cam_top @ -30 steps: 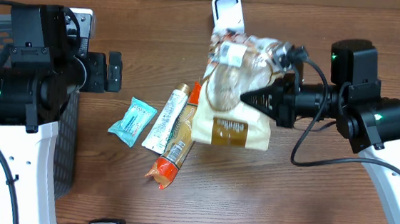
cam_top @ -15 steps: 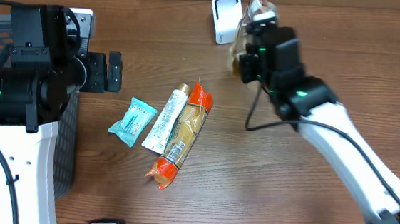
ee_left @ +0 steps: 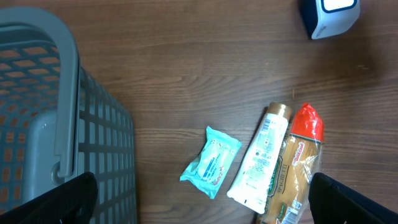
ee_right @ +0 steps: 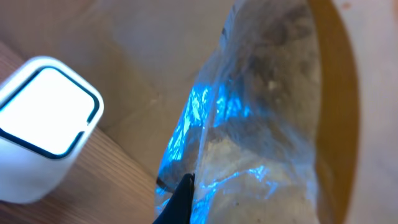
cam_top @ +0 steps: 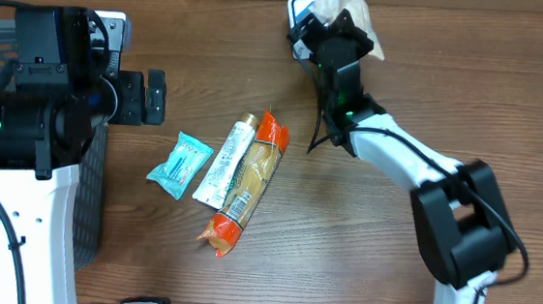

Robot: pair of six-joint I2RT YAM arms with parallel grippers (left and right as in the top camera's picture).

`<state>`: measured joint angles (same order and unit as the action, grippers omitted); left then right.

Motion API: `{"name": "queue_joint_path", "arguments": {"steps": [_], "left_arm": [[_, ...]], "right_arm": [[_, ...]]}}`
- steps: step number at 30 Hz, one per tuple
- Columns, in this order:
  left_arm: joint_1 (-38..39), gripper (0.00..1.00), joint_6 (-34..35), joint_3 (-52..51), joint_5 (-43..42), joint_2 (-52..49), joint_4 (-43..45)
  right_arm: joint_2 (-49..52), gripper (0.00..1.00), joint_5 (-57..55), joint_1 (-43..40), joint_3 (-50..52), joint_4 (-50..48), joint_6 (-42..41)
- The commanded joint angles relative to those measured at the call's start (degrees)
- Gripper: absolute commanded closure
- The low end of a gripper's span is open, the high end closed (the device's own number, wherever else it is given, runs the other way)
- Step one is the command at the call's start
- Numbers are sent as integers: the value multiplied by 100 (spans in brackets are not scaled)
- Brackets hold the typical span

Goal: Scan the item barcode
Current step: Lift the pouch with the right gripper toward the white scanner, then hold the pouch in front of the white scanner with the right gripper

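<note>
The item will go down from my right gripper onto the open table (cam_top: 463,167) well past the spaghetti pack, opposite the grey basket.
My right gripper (cam_top: 326,28) is at the table's far edge, shut on the item, a cream and brown food pouch with a clear window (cam_top: 346,1). The arm covers most of the white barcode scanner (cam_top: 296,5). In the right wrist view the pouch (ee_right: 261,118) fills the frame and glows with blue light. The dark fingers (ee_right: 182,200) are pinched on its film, with the scanner (ee_right: 45,121) just to the left. My left gripper (cam_top: 154,97) hovers open at the left with nothing between its fingers (ee_left: 62,200).
A teal packet (cam_top: 180,163), a white tube (cam_top: 224,161) and an orange-capped spaghetti pack (cam_top: 246,191) lie side by side mid-table. A grey mesh basket (ee_left: 37,112) stands at the left edge. A cardboard wall runs along the back.
The right arm has carried the pouch from the middle of the table down and back to the scanner. The left arm has not moved.
</note>
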<state>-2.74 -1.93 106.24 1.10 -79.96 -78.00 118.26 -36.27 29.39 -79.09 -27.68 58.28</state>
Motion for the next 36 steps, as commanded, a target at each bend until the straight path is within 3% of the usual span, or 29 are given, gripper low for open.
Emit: {"name": "queue_joint_path", "arguments": {"steps": [1,9,23,30,36], "left_arm": [[-24,1,-109,37,37,-39,22],[-24,0,-109,37,37,-39,22],[-24,0,-107,37,37,-39,22],[-24,1,-107,37,35,-39,20],[-24,0,-107,37,37,-39,22]], "right_arm": [[444,96,181,-118,-127,-282,2120],[931,96,385,-243,-127,-570,3023],[953,96,426,-332,-127,-566,3025],[953,96,490,-337,-127,-612,2677],[863,96,262,-330,-127,-1217,2094]]}}
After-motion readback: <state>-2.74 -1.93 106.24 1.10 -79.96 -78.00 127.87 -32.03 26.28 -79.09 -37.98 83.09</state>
